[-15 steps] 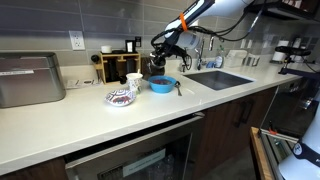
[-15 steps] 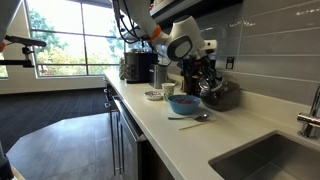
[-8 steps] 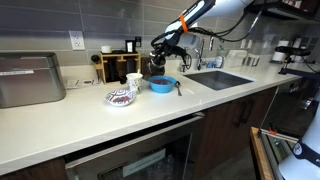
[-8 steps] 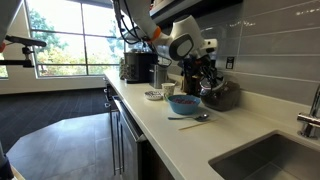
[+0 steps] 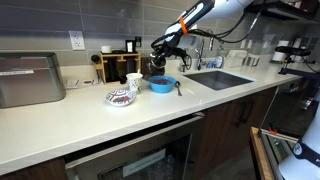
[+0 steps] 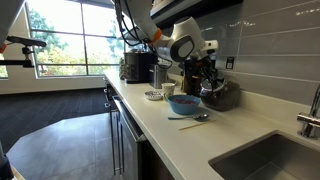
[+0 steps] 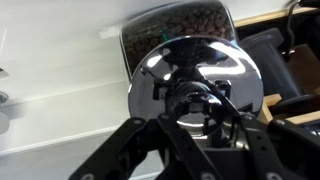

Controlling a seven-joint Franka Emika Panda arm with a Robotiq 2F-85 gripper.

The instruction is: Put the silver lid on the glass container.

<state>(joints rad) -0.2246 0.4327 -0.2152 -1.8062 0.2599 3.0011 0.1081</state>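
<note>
The robot's gripper will release the silver lid on the open top of the glass container [image 5: 156, 57] [image 7: 193, 92] behind the blue bowl.
In the wrist view my gripper [image 7: 200, 102] is shut on the knob of the silver lid [image 7: 165, 72], a round mirror-like disc. The lid is held just over the glass container [image 7: 185, 22], whose dark reddish-brown contents show past the lid's far edge. I cannot tell whether the lid touches the jar's rim. In both exterior views the gripper [image 5: 158, 60] [image 6: 190, 72] hangs at the back of the counter, behind the blue bowl [image 5: 162, 85] [image 6: 183, 103]. The jar [image 5: 157, 69] is a dark shape under the gripper.
A patterned white-and-dark bowl [image 5: 121, 97] stands beside the blue bowl. A spoon [image 6: 196, 117] lies by the blue bowl. A wooden rack [image 5: 115, 66] stands against the wall, a metal box [image 5: 30, 79] further along. The sink [image 5: 220, 78] is on the other side.
</note>
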